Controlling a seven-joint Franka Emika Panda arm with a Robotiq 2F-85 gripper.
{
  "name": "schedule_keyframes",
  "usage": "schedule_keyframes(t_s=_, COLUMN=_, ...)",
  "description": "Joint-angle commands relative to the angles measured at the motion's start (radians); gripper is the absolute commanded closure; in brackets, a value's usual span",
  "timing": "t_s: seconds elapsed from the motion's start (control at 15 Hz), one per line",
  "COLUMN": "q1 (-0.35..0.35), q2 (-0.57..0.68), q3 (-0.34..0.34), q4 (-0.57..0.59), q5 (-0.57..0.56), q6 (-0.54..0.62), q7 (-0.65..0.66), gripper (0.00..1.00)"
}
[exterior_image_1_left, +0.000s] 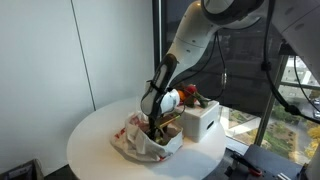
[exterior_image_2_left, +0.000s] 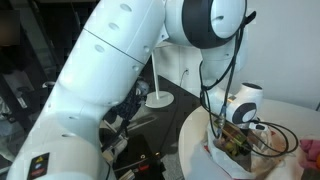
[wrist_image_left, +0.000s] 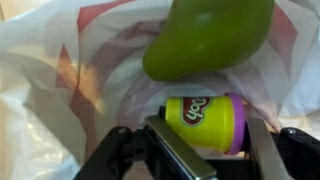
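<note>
My gripper is going to let go of the yellow Play-Doh tub inside the front end of the white box (exterior_image_1_left: 196, 104), next to the red items.
In the wrist view my gripper (wrist_image_left: 212, 140) has its two fingers on either side of a yellow Play-Doh tub (wrist_image_left: 205, 118) with a purple lid. The tub lies on its side and both fingers touch it. A large green rounded object (wrist_image_left: 210, 35) lies just beyond the tub. Both sit inside a white plastic bag (wrist_image_left: 60, 80) with red print. In both exterior views the gripper (exterior_image_1_left: 155, 124) (exterior_image_2_left: 236, 132) reaches down into the crumpled bag (exterior_image_1_left: 135, 138) on a round white table (exterior_image_1_left: 92, 135).
A white box (exterior_image_1_left: 200, 122) stands on the table next to the bag, with red and orange items (exterior_image_1_left: 186, 96) on top of it. A white stand with a round base (exterior_image_2_left: 157, 98) sits on a dark surface beyond the table. Windows and cables lie behind the arm.
</note>
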Motion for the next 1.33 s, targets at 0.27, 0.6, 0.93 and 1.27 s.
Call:
schedule_keyframes(t_s=0.27, q1=-0.006, q2=-0.179, q3=0.012, q4=-0.061, q5=0.047, q6=-0.057, q7=0.001, gripper=0.69)
schedule_keyframes(t_s=0.6, q1=0.007, q2=-0.362, q3=-0.065, q4=-0.132, q5=0.005, q6=-0.173, q7=0.056, gripper=0.69)
schedule_keyframes(t_s=0.93, q1=-0.035, q2=-0.514, q3=-0.155, q4=-0.231, q5=-0.026, q6=-0.197, q7=0.149, gripper=0.69)
schedule_keyframes(t_s=1.27, q1=-0.094, q2=-0.544, q3=-0.212, q4=-0.268, q5=-0.073, q6=-0.163, q7=0.227, gripper=0.69)
